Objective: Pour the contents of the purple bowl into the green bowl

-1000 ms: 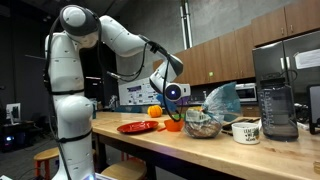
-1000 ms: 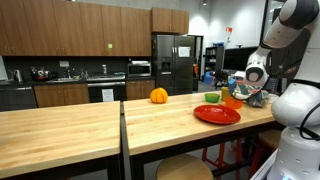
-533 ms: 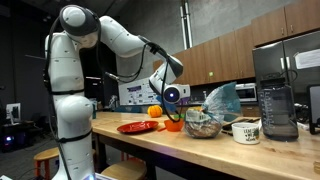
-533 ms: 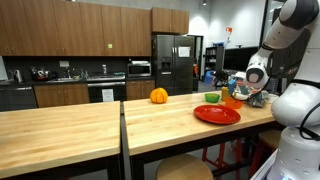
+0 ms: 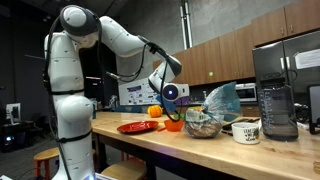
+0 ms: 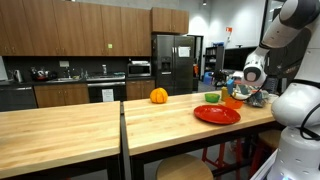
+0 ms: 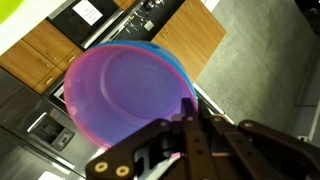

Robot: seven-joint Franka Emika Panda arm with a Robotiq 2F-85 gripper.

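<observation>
Next, I let go of the purple bowl with my gripper on the counter [image 5: 137, 118] behind the red plate, next to the small pumpkin. The purple bowl is now held above the counter.
My gripper [image 7: 185, 122] is shut on the rim of the purple bowl [image 7: 125, 95], which fills the wrist view with its inside facing the camera; I see nothing in it. In an exterior view the purple bowl [image 5: 173, 94] is held on its side in the air above the counter, with the gripper [image 5: 162, 88] behind it. The green bowl [image 6: 212, 97] stands on the counter beside the gripper [image 6: 249, 78], behind the red plate. A bright green patch [image 7: 12, 12] shows in the corner of the wrist view.
A flat red plate [image 5: 137, 127] lies near the counter's front edge [image 6: 217, 115]. An orange bowl [image 5: 174, 125], a clear plastic bag filled with stuff [image 5: 203, 125], a mug [image 5: 246, 131] and a large water bottle [image 5: 277, 100] stand along the counter. A small pumpkin [image 6: 158, 95] sits further along.
</observation>
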